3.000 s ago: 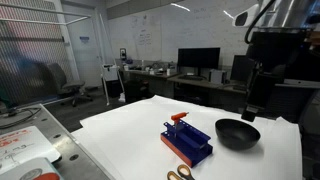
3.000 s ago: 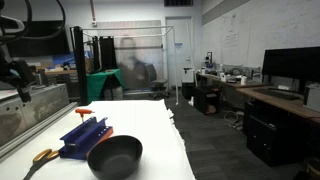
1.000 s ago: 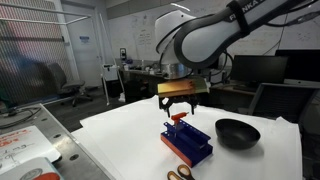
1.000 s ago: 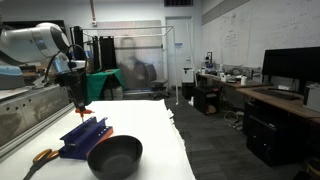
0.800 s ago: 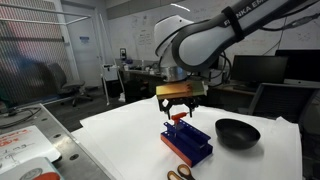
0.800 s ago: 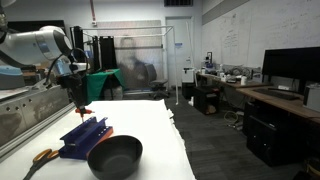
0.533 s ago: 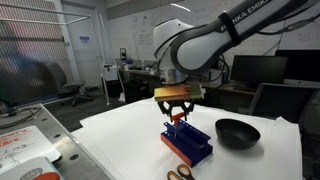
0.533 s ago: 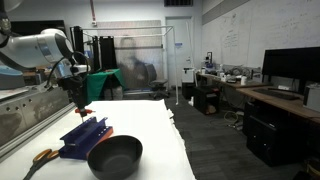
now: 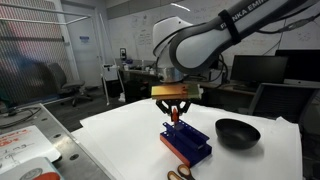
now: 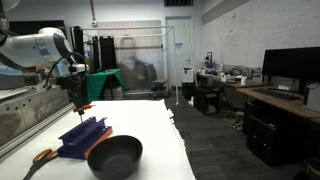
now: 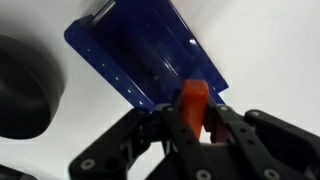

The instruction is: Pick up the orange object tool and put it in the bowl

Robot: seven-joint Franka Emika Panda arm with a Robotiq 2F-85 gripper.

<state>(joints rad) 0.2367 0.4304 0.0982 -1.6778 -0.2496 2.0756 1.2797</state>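
The gripper needs to release the orange object tool inside the black bowl, with the tool's handle leaning on the bowl's far rim (image 9: pixel 232 122) (image 11: pixel 11 117). The tool still stands upright on the blue rack.
The orange object tool (image 11: pixel 193 100) stands upright at the end of the blue pegged rack (image 11: pixel 140 55), and my gripper (image 11: pixel 196 118) is shut on its top, both fingers pressed against its sides. In both exterior views the gripper (image 9: pixel 176 110) (image 10: pixel 80 99) hangs straight down over the rack (image 9: pixel 188 142) (image 10: pixel 85 136), with the orange tool (image 9: pixel 177 119) (image 10: pixel 84 106) showing just below the fingers. The black bowl (image 9: pixel 237 132) (image 10: pixel 115 156) (image 11: pixel 25 85) sits on the white table beside the rack, with nothing in it.
Orange-handled scissors (image 9: pixel 180 174) (image 10: pixel 42 157) lie on the table near the rack's other end. A metal bench with clutter (image 9: pixel 25 145) stands beside the table. Desks and monitors (image 9: pixel 197 60) fill the background.
The jaws have gone from open to shut on the orange tool. The gripper has moved well across and down to the rack's end; rack and bowl have not moved.
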